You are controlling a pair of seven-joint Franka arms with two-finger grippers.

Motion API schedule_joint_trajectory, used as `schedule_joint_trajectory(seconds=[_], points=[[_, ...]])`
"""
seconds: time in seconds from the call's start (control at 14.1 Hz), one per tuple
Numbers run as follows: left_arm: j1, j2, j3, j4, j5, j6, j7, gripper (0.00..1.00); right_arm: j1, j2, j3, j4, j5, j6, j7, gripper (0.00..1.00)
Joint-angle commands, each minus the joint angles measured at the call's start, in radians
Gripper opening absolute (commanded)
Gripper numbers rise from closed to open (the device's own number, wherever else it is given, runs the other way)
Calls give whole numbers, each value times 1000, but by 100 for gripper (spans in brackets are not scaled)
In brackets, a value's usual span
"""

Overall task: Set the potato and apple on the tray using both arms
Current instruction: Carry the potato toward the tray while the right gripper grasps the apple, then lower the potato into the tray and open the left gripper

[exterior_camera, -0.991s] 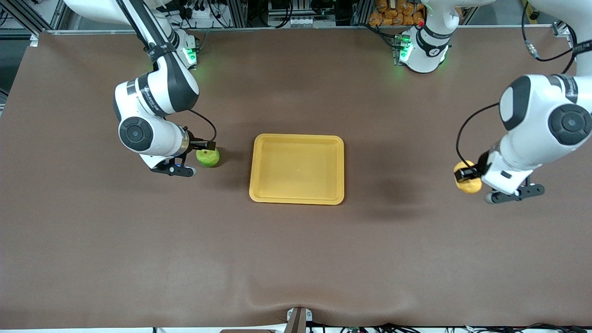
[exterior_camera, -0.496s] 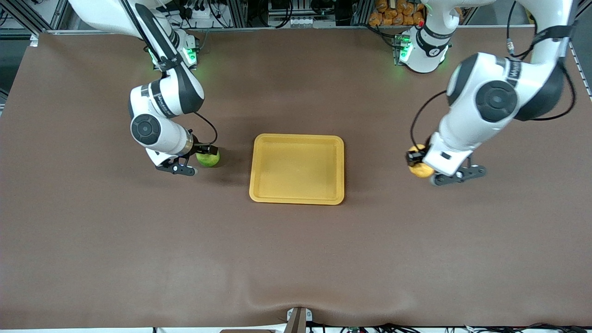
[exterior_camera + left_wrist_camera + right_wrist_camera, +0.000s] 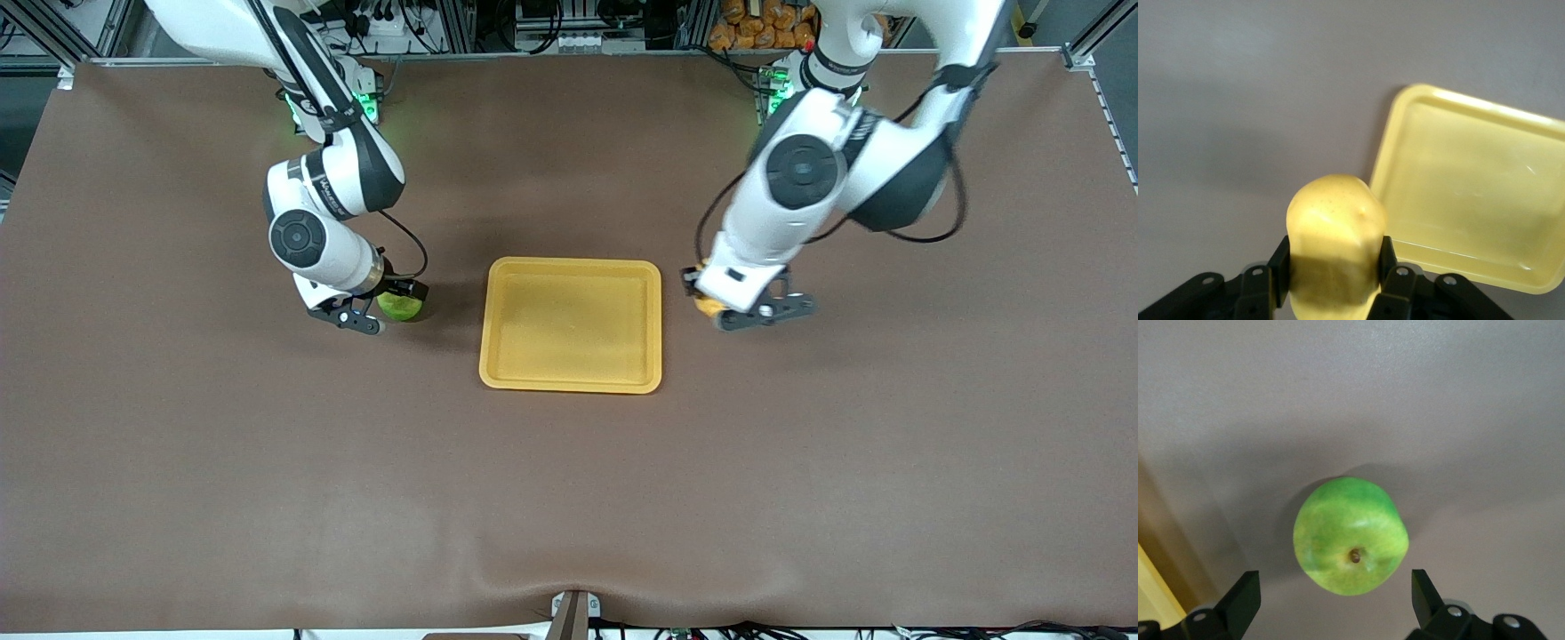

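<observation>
Next, my left gripper lets go of the potato inside the tray (image 3: 629, 332) (image 3: 1423, 175), close along the rim nearest my left gripper.
The yellow-orange potato (image 3: 1335, 247) is clamped between my left gripper's (image 3: 1333, 267) fingers and hangs over the table just beside the tray's edge at the left arm's end. In the front view only a sliver of the potato (image 3: 706, 306) shows under the left gripper (image 3: 702, 298). The yellow-orange tray (image 3: 487, 324) lies in the middle of the table, with nothing on it; its rim (image 3: 1386, 150) also shows in the left wrist view. The green apple (image 3: 402, 307) rests on the table beside the tray, toward the right arm's end. My right gripper (image 3: 1331, 597) stands open with a finger on each side of the apple (image 3: 1350, 535), not touching it.
The brown mat (image 3: 569, 498) covers the whole table. A corner of the tray (image 3: 1151, 597) shows at the border of the right wrist view. Cables and orange items (image 3: 760, 31) sit off the table near the arm bases.
My left arm has carried the potato from the left arm's end of the table to beside the tray. The right arm lowered toward the apple, which has not moved.
</observation>
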Motion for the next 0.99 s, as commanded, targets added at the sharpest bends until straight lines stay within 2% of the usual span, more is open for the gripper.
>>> schedule_joint_trajectory(seconds=[0.0,0.21,0.35,0.64,0.92], points=[[-98,162,0,127,105,-12,-137,0,4,33,-4,-11,10,65,34,100],[-170,288,1,199,231,-12,-215,0,4,53,-4,-11,10,74,34,100],[-203,303,3,199,303,-12,-235,0,2,54,-5,-13,10,72,33,100],[-245,389,7,242,382,7,-238,0,2,68,-5,-14,10,80,34,100],[-270,435,13,251,420,10,-258,0,4,94,-5,-17,8,106,33,100]])
